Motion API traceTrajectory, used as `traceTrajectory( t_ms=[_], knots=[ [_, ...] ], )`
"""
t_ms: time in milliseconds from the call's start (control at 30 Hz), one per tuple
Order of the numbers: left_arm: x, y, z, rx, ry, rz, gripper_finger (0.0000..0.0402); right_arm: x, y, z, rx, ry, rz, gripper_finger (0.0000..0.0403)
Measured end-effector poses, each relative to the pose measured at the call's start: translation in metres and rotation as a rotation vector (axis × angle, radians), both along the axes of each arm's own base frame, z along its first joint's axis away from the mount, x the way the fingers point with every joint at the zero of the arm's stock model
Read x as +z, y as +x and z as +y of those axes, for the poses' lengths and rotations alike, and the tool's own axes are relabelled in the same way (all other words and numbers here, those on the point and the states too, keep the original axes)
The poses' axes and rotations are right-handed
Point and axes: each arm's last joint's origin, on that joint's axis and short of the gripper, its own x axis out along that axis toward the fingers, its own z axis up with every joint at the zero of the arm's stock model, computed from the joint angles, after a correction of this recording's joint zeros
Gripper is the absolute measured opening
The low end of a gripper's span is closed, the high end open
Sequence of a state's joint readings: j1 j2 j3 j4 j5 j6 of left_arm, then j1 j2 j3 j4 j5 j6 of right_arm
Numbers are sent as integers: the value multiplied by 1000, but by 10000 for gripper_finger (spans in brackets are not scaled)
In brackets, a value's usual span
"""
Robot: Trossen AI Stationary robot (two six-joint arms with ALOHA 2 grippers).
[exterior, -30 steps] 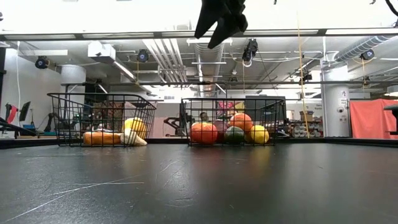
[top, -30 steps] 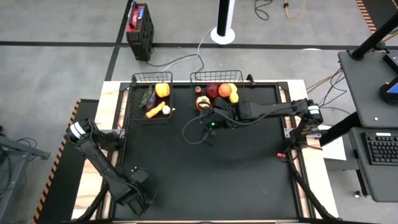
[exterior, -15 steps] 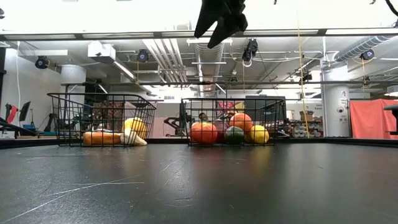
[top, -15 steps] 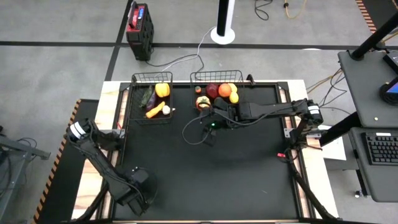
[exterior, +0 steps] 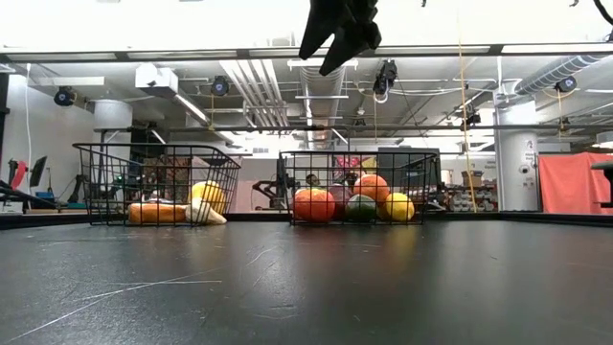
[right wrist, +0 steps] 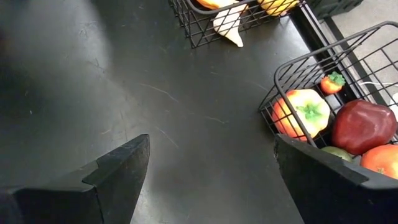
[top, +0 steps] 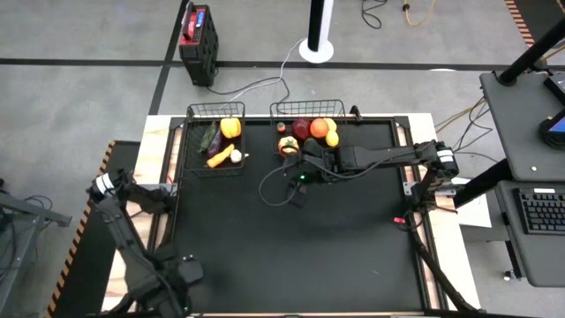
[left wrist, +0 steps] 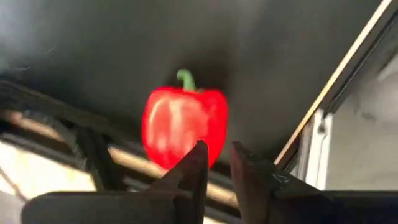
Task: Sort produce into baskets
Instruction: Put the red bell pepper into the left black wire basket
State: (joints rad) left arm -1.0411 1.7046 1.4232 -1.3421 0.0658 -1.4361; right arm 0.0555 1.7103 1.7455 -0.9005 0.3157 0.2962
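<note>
My left gripper needs to open its fingers wide and grab the red pepper's sides (left wrist: 185, 126), because they are too close together to fit around the red pepper.
Two black wire baskets stand at the table's far edge. The narrower left basket (top: 214, 137) holds a yellow pepper, an eggplant, a carrot and garlic. The wider right basket (top: 309, 124) holds an orange, a lemon, a dark red fruit and an orange-yellow pepper (right wrist: 305, 112). My right gripper (top: 298, 168) is open and empty, above the table just in front of the right basket (right wrist: 292, 81). My left gripper (top: 172, 278) is shut near the table's near-left corner. A red pepper (left wrist: 183, 121) lies on the black table top just beyond its fingertips (left wrist: 199, 155).
A dark cable (top: 274, 190) loops over the table under the right arm. The table's pale wooden border (left wrist: 336, 74) runs close beside the red pepper. The black top between the baskets and the near edge (exterior: 306, 278) bears only the red pepper.
My left arm has swung toward the table's near-left corner, its gripper going toward the near edge. My right gripper has kept still and open.
</note>
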Motion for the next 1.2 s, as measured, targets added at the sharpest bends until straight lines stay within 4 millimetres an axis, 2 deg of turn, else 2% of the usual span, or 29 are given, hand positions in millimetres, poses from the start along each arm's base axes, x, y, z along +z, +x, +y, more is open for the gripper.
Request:
traceTrajectory(
  t_ms=[133, 433, 567, 700, 1200],
  knots=[
    [0, -13, -3, -22, 19, 43, 85, -2, 1, 2, 5, -1, 3, 331],
    [-17, -21, -5, -91, 49, -16, 241, -12, 2, 6, 14, -1, 28, 331],
    [-17, -25, -7, -106, 67, -46, 285, -19, 1, 6, 11, 2, 47, 331],
    [-21, -30, -8, -74, 77, -47, 301, -23, 1, 6, 10, 2, 58, 331],
    [-54, -40, -2, -103, 116, -41, 297, -23, 1, 6, 10, 3, 50, 331]
  ],
)
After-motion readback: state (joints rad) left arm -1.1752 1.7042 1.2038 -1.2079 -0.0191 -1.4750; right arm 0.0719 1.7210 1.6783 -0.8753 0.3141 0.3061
